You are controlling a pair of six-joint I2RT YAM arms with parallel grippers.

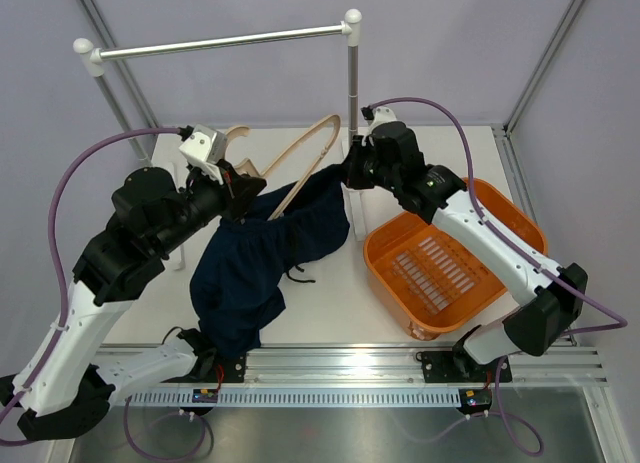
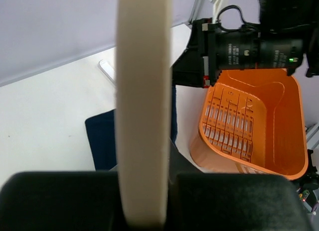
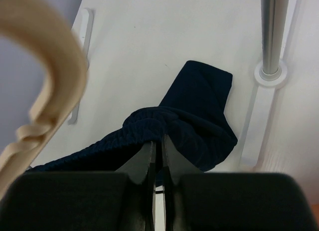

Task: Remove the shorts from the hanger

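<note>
Next, I release the navy shorts from my right gripper so that they are left lying on the slotted bottom of the orange basket [image 1: 429,267].
The dark navy shorts [image 1: 255,258] hang and drape from mid-air down to the table's near edge. The tan wooden hanger [image 1: 300,158] is held tilted above the table. My left gripper [image 1: 240,188] is shut on the hanger's bar [image 2: 143,106], which runs up the middle of the left wrist view. My right gripper [image 1: 350,173] is shut on the shorts' ribbed waistband [image 3: 159,128], pinched between its fingertips. The hanger's rounded shoulder end [image 3: 45,76] shows at the left of the right wrist view. The shorts also show below the bar [image 2: 102,138].
An orange slotted basket [image 1: 500,223] sits at the right, beside the right arm; it also shows in the left wrist view [image 2: 294,121]. A silver metal rail [image 1: 220,43] on posts stands at the back, its right post's base [image 3: 271,74] close to the shorts.
</note>
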